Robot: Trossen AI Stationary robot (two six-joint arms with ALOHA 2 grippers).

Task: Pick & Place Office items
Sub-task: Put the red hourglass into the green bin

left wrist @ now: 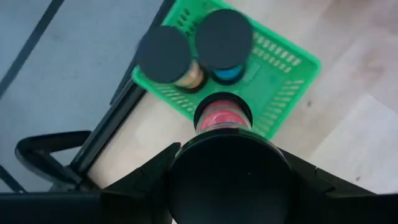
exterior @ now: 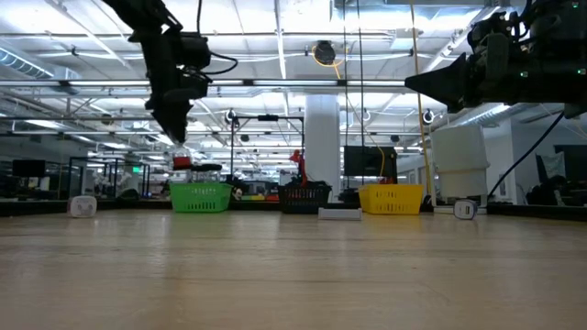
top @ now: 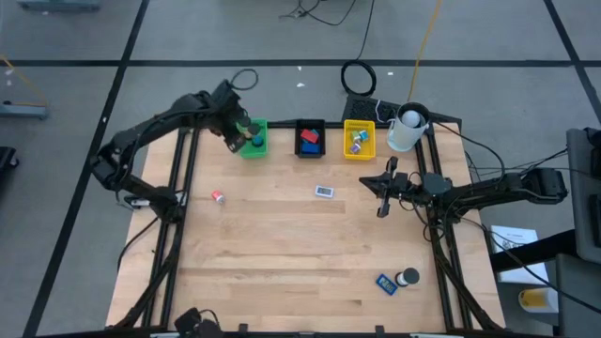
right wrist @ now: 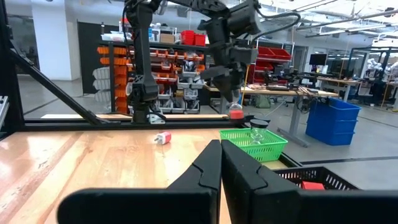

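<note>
The red hourglass, now hanging over the green tray, will be let go by my left gripper in the green tray point(top: 249, 145) point(left wrist: 228, 99), next to the tan and blue hourglasses.
My left gripper point(top: 235, 139) hangs over the green tray point(top: 255, 143) at the table's far left, shut on a red hourglass with dark caps point(left wrist: 222, 118). The hourglass also shows in the low view point(exterior: 182, 162). Two more dark-capped hourglasses, one tan point(left wrist: 166, 57) and one blue point(left wrist: 224, 42), stand upright in that tray. My right gripper point(top: 380, 195) is shut and empty above the table's right middle; its fingers show closed in the right wrist view point(right wrist: 221, 163). My left gripper pinches the red hourglass's upper dark cap point(left wrist: 230, 180) between its two fingers point(left wrist: 152, 177). The fingers come from above, pointing down. The red hourglass hangs upright below them, lifted clear, over the green tray's edge point(left wrist: 205, 115).
A black tray point(top: 310, 138) with red and blue blocks, a yellow tray point(top: 359, 139) with small pieces and a white cup point(top: 407, 130) stand along the far edge. On the table lie a small red-white piece point(top: 218, 196), a white rectangular piece point(top: 324, 192), a blue block point(top: 386, 283) and a dark-capped hourglass point(top: 408, 277).
</note>
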